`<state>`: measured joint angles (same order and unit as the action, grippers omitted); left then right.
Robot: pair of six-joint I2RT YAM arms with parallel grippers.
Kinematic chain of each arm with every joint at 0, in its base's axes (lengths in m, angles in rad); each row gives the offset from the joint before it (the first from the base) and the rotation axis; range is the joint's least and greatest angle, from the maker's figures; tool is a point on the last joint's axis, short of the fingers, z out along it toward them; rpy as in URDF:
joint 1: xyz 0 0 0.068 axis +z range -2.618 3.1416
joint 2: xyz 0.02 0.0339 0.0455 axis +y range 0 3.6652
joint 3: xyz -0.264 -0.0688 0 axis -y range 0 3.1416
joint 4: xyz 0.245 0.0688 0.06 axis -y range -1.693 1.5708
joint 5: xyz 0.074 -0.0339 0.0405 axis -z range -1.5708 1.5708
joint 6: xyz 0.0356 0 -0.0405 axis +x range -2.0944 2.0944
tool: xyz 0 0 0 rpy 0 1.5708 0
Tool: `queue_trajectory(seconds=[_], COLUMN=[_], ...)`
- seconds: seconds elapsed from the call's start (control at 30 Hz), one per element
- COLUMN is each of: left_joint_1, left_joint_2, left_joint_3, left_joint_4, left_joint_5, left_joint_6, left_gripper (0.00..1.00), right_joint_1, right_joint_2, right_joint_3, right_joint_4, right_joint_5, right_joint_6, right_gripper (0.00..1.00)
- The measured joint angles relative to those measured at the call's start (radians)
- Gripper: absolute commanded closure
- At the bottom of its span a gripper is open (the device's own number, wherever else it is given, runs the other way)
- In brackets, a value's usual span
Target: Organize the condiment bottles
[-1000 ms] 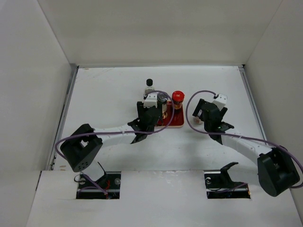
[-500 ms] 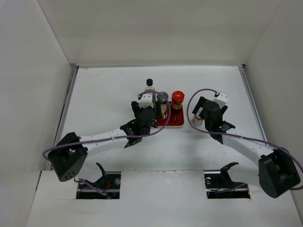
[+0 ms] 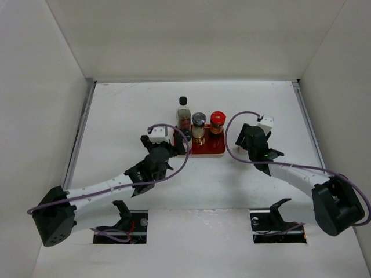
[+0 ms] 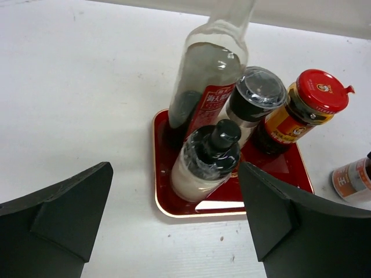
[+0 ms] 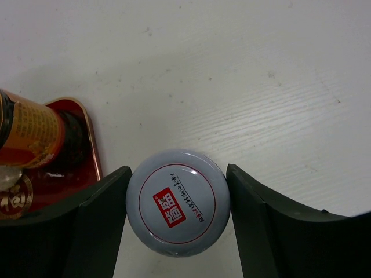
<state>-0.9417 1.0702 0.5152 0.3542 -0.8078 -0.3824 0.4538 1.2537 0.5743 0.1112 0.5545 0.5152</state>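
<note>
My right gripper needs to let go of the white-lidded shaker on the red tray's bare front part [image 3: 207,150], next to the dark-capped shaker.
On the red tray [image 4: 174,204] stand four condiment bottles: a tall slim bottle [image 4: 208,87], a grey-lidded shaker [image 4: 256,95], a red-lidded jar [image 4: 304,107] and, at the front left, a dark-capped shaker with white contents [image 4: 204,165]. My left gripper [image 4: 174,229] is open just in front of the tray, apart from that shaker. From above, the left gripper [image 3: 173,149] sits at the tray's left front corner. Right of the tray, my right gripper [image 5: 177,171] is shut on a white-lidded shaker [image 5: 178,202] that stands on the table. In the top view the right gripper [image 3: 243,145] hides this shaker.
The tray [image 3: 215,149] lies mid-table with its right front part bare. White walls enclose the table on the left, back and right. The jar's orange label [image 5: 26,130] and the tray's edge [image 5: 93,150] lie just left of my right fingers.
My left gripper has opened, let go of the dark-capped shaker on the tray and drawn back toward the near left. My right gripper has closed onto the white-lidded shaker.
</note>
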Motion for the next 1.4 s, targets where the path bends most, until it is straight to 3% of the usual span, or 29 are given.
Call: queue_trajectory(seconds=[0.03, 0.3, 0.57, 0.9, 1.1, 1.2, 1.4], left_joint_1=[0.004, 0.041, 0.073, 0.075, 0.077, 0.079, 0.089], left_joint_2=[-0.028, -0.218, -0.288, -0.265, -0.289, -0.311, -0.318], left_joint_3=[-0.019, -0.092, -0.117, -0.141, -0.158, -0.158, -0.157], left_joint_4=[-0.002, -0.053, -0.097, -0.114, -0.126, -0.126, -0.153], left_joint_5=[-0.002, -0.065, -0.097, -0.093, -0.071, -0.063, -0.043], left_joint_6=[-0.002, -0.016, -0.046, -0.077, -0.089, -0.093, -0.097], left_gripper=[0.0, 0.0, 0.0, 0.0, 0.0, 0.0, 0.0], right_joint_1=[0.009, 0.18, 0.34, 0.364, 0.383, 0.394, 0.419], right_joint_2=[-0.018, -0.149, 0.079, 0.297, 0.346, 0.336, 0.129], right_joint_3=[-0.004, 0.014, 0.127, 0.24, 0.243, 0.245, 0.242], right_joint_4=[-0.016, -0.073, 0.032, 0.159, 0.187, 0.206, 0.185], right_joint_5=[0.006, 0.033, 0.024, 0.035, 0.076, 0.089, 0.098], right_joint_6=[-0.002, -0.01, -0.023, -0.059, -0.071, -0.074, -0.094], right_gripper=[0.55, 0.54, 0.53, 0.48, 0.22, 0.01, 0.0])
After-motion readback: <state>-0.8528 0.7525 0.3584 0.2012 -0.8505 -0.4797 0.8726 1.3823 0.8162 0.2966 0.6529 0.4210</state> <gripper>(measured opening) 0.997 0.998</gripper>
